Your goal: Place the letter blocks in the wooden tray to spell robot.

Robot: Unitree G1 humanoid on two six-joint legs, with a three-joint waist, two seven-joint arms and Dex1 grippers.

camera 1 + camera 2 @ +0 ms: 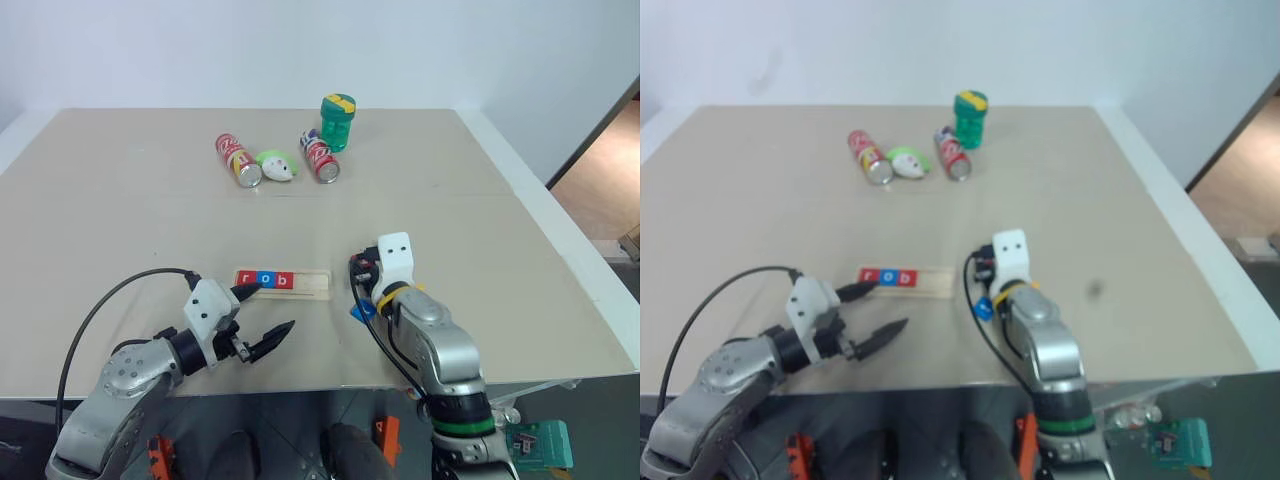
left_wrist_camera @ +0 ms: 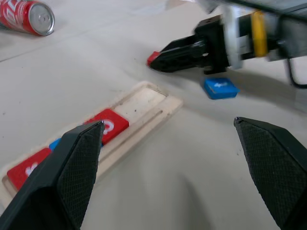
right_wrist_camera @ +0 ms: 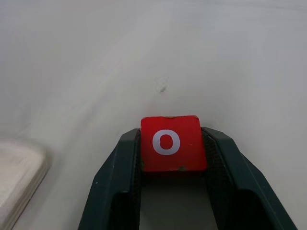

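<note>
The red o block's side that must meet the red b is under my right gripper, so next I set it down and grip its front and back [image 3: 174,166].
The wooden tray [image 1: 313,285] lies near the table's front and holds three letter blocks: a red r [image 1: 247,279], a blue o [image 1: 265,280] and a red b [image 1: 284,281]; its right end is bare. My right gripper [image 3: 171,139] sits just right of the tray, low over the table, shut on a red o block [image 3: 170,143]. A blue block [image 2: 219,88] lies flat on the table beside that arm, its letter unreadable. In front of the tray's left end, my left gripper [image 1: 268,312] stands open with nothing between its fingers.
At the back of the table lie two red soda cans [image 1: 238,160] [image 1: 321,157] with a green and white toy [image 1: 277,165] between them. A green jar [image 1: 337,122] stands behind. The table's front edge runs close below both grippers.
</note>
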